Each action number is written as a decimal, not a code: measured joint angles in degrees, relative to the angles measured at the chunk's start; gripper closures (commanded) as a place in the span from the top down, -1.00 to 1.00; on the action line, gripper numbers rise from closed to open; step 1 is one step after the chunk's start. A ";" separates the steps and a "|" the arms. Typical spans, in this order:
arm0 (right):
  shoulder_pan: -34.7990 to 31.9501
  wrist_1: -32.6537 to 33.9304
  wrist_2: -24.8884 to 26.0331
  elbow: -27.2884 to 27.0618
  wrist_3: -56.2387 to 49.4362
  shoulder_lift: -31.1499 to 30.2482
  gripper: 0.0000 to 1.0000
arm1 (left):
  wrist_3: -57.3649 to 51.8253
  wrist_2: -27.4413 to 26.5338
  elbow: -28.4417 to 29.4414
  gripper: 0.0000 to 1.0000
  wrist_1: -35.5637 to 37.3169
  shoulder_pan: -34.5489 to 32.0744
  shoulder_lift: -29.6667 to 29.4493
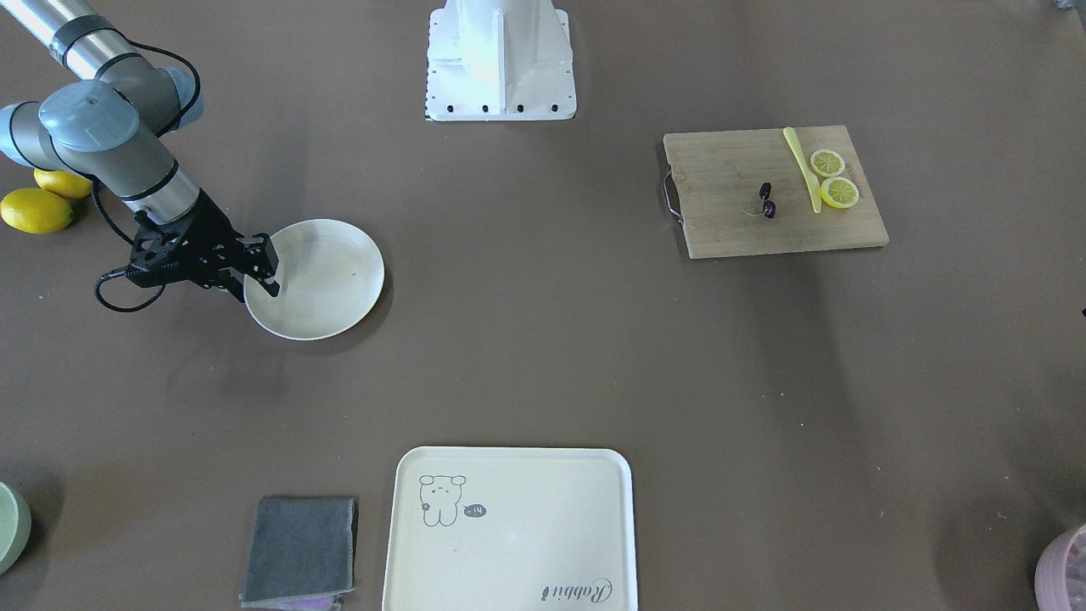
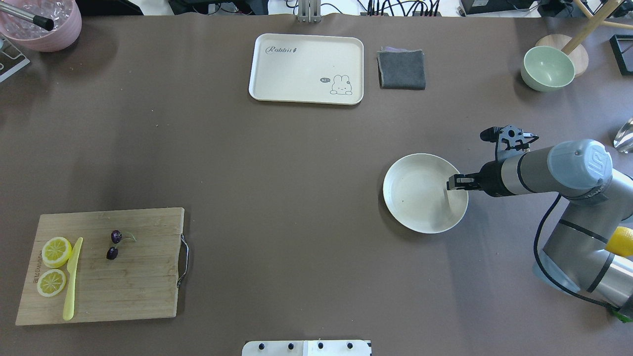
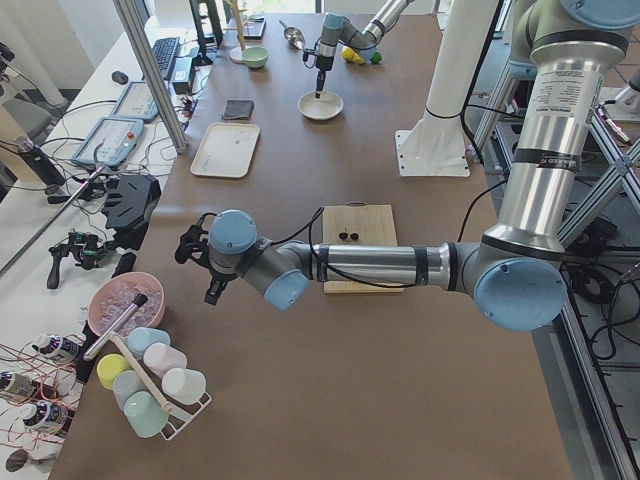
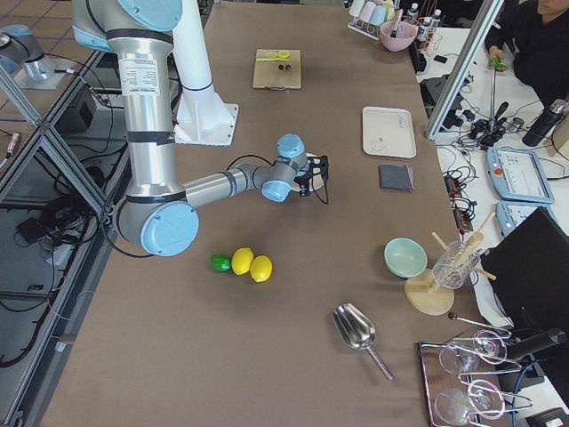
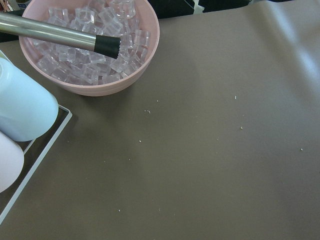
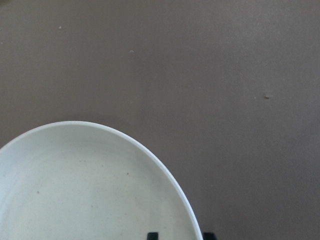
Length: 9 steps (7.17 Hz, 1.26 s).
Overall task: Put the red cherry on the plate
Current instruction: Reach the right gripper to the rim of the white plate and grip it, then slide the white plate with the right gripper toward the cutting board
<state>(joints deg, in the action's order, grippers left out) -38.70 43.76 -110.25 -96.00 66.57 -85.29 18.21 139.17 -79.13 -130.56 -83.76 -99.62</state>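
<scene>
I should use my right gripper to set the cream plate down midway (image 1: 519,282) between the cream tray and the white stand.
The red cherry (image 2: 116,236) (image 1: 769,209), a dark maroon pair on thin green stems, lies on the wooden cutting board (image 2: 104,277) at the table's left end. The cream plate (image 2: 418,198) (image 1: 331,280) (image 6: 90,190) rests on the table far to the right. My right gripper (image 2: 451,184) (image 1: 270,278) (image 6: 180,235) straddles the plate's rim, one finger inside and one outside, closing on it. My left gripper (image 3: 200,268) hovers beyond the board near the pink ice bowl (image 5: 90,50). Its fingers are wide open.
Two lemon slices (image 2: 56,251) and a yellow knife (image 2: 72,279) share the board with the cherry. A cream tray (image 2: 306,69), grey cloth (image 2: 401,69) and green bowl (image 2: 547,68) line the far edge. Whole lemons (image 1: 36,210) lie behind the right arm.
</scene>
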 measured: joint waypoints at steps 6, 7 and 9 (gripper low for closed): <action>-5.31 6.92 -8.38 -7.97 1.24 2.42 -1.00 | -0.05 0.05 -0.44 0.95 -1.73 -0.08 1.64; -5.52 7.08 -9.07 -7.63 2.68 5.35 -1.00 | -0.01 0.03 -0.43 0.95 -1.78 -0.12 1.68; -2.07 7.30 -5.96 -3.62 6.61 14.05 -1.00 | 0.06 -0.03 -0.36 0.95 -1.80 -0.39 1.77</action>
<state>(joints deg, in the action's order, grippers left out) -40.77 51.06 -116.21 -99.62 73.18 -71.24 18.27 139.14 -79.49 -132.36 -84.15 -97.86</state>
